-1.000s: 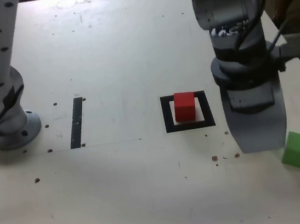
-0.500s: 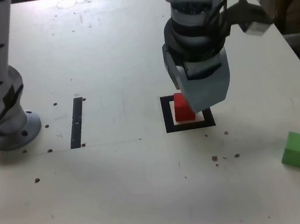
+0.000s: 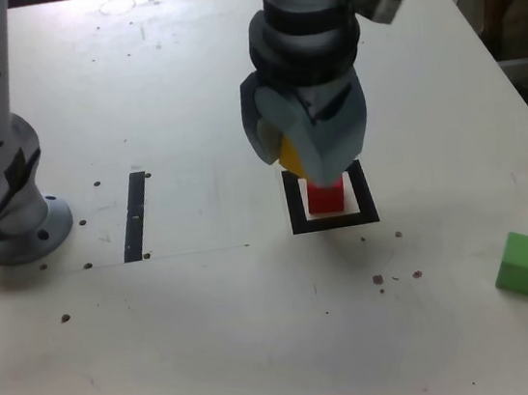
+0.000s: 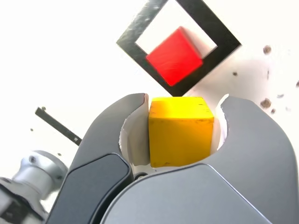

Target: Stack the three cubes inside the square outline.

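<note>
I will use my gripper to place the yellow cube on top of the red cube (image 3: 316,164) (image 4: 174,56).
The red cube (image 3: 324,196) (image 4: 174,56) sits inside the black square outline (image 3: 296,220) (image 4: 219,35). My gripper (image 3: 312,157) (image 4: 181,100) hangs just above it, shut on the yellow cube (image 3: 290,157) (image 4: 180,130), which is held off the table. In the exterior view the jaws hide most of the yellow cube and the top of the red one. The green cube (image 3: 524,263) lies alone on the table toward the exterior view's lower right.
A narrow black strip (image 3: 135,215) (image 4: 58,126) lies on the white table (image 3: 215,340) toward the exterior view's left. The arm's grey base (image 3: 7,207) (image 4: 28,179) stands at the left edge. The table's right edge runs close past the green cube.
The gripper has swung from beside the green cube leftward across the exterior view and now hangs over the red cube in the outline. The cubes on the table have not moved.
</note>
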You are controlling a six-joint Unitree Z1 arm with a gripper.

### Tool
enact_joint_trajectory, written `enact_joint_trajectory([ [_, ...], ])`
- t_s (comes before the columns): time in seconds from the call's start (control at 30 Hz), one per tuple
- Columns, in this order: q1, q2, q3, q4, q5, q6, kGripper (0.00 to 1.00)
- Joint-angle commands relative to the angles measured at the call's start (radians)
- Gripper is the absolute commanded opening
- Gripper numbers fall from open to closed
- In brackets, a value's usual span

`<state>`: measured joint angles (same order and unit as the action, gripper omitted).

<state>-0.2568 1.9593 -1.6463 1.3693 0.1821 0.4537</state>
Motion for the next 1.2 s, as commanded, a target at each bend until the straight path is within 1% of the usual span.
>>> enact_joint_trajectory([
  [0.0,0.001,-0.020,0.014,-0.022,0.008,-0.148,0.23],
  [0.13,0.003,-0.023,0.029,-0.041,0.017,-0.273,0.19],
  [0.23,0.015,-0.016,0.037,-0.044,0.008,-0.319,0.21],
  [0.33,0.033,-0.011,0.055,-0.047,-0.010,-0.353,0.25],
  [0.43,0.043,-0.012,0.078,-0.068,-0.023,-0.406,0.28],
  [0.5,0.047,-0.014,0.096,-0.093,-0.036,-0.441,0.28],
  [0.57,0.050,-0.016,0.121,-0.133,-0.061,-0.473,0.28],
  [0.63,0.053,-0.017,0.139,-0.168,-0.082,-0.485,0.28],
  [0.7,0.055,-0.016,0.151,-0.201,-0.094,-0.492,0.28],
  [0.77,0.058,-0.016,0.158,-0.223,-0.095,-0.497,0.28],
  [0.83,0.063,-0.016,0.163,-0.234,-0.086,-0.501,0.28],
  [1.0,0.087,-0.017,0.183,-0.235,-0.063,-0.507,0.28],
  [1.17,0.102,-0.023,0.195,-0.234,-0.057,-0.507,0.28],
])
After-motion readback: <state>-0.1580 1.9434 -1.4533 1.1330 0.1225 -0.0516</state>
